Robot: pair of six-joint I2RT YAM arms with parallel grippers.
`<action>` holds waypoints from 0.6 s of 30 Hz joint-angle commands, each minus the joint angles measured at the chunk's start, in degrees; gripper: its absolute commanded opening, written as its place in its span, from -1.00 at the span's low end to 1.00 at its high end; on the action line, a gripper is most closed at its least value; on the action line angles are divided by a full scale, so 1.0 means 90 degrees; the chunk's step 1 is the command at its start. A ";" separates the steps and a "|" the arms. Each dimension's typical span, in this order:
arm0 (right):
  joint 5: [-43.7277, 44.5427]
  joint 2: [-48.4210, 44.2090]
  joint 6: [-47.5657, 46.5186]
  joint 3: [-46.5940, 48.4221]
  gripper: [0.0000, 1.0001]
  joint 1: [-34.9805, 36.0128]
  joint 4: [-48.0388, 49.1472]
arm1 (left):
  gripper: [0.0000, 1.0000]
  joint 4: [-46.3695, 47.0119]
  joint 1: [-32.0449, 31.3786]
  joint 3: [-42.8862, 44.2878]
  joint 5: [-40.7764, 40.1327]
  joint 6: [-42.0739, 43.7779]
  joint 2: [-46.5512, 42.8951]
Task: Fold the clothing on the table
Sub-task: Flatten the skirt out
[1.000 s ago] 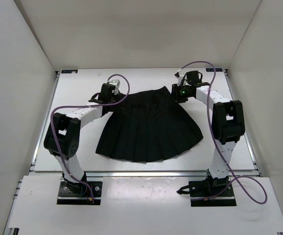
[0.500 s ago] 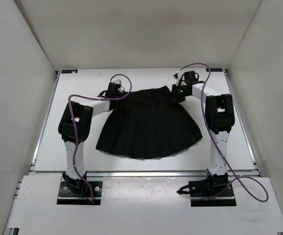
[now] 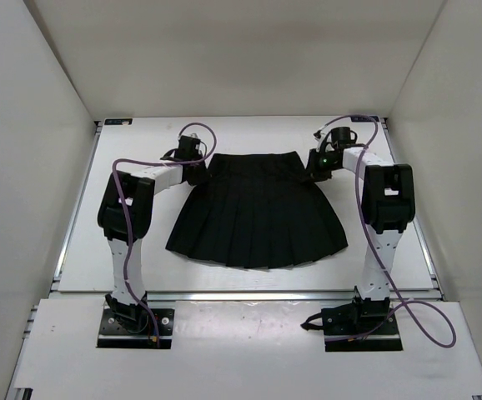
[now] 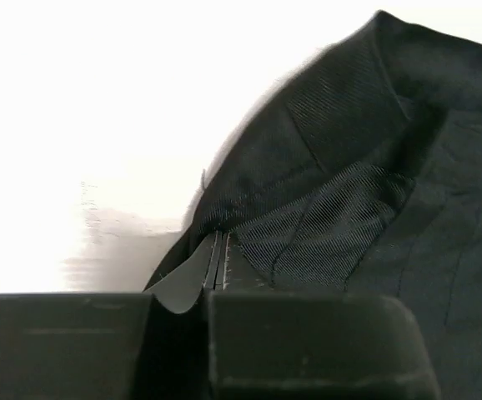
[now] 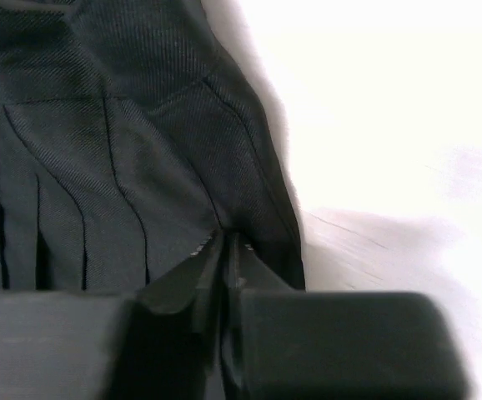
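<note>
My left gripper pinches the skirt's side below the waistband; it should open, move up and take the waistband's near corner (image 3: 216, 157) before folding toward the hem.
The clothing (image 3: 258, 212), a black pleated skirt, lies flat on the white table (image 3: 124, 242), waistband at the far side and hem toward the arm bases. My left gripper (image 3: 202, 170) is at the waistband's left corner. In the left wrist view the left gripper (image 4: 217, 242) is shut, with the clothing (image 4: 374, 167) bunching into creases at its tips. My right gripper (image 3: 314, 171) is at the waistband's right corner. The right wrist view shows the right gripper (image 5: 224, 242) shut too, and folds of the clothing (image 5: 99, 167) run into its tips.
White walls enclose the table on the left, right and far sides. A metal rail (image 3: 249, 294) runs along the front edge, with both arm bases just in front of it. Purple cables loop above each wrist.
Both grippers have shut on the waistband corners and moved apart. The waistband now runs straight across and the skirt lies squarer than before.
</note>
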 commanded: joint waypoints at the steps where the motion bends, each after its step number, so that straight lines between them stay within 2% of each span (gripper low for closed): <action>1: 0.0187 -0.0490 -0.0030 0.0176 -0.81 0.0099 -0.0031 | -0.91 -0.0044 -0.0102 0.0153 0.0136 0.0114 -0.0529; 3: 0.0177 -0.0529 -0.0128 0.0498 -0.68 0.0197 -0.0098 | -0.68 0.0074 -0.0121 0.0298 0.0293 0.0192 -0.0705; 5: 0.0138 -0.0413 -0.0137 0.0985 -0.63 0.0276 -0.0137 | -0.51 0.0172 -0.0112 0.0522 0.0255 0.0261 -0.0696; 7: 0.0050 -0.0306 -0.0079 0.1279 -0.66 0.0354 -0.0080 | -0.40 0.0162 -0.0219 0.0893 0.0178 0.0388 -0.0540; 8: 0.0021 -0.0189 -0.0002 0.1455 -0.77 0.0383 -0.0041 | -0.36 0.0172 -0.0219 0.0972 0.0158 0.0417 -0.0510; 10: -0.0086 0.0065 0.0106 0.1758 -0.83 0.0364 -0.0030 | -0.32 0.0230 -0.0238 0.1245 0.0264 0.0388 -0.0296; 11: -0.0116 0.0240 0.0184 0.1962 -0.95 0.0403 0.0008 | -0.41 0.0269 -0.0210 0.1304 0.0207 0.0321 -0.0228; 13: -0.0077 0.0534 0.0243 0.2110 -1.00 0.0393 0.0067 | -0.55 0.0367 -0.0248 0.1412 0.0187 0.0281 -0.0023; 18: 0.0060 0.1276 0.0292 0.2570 -1.00 0.0365 -0.0059 | -0.79 0.0337 -0.0228 0.1735 0.0236 0.0085 0.0602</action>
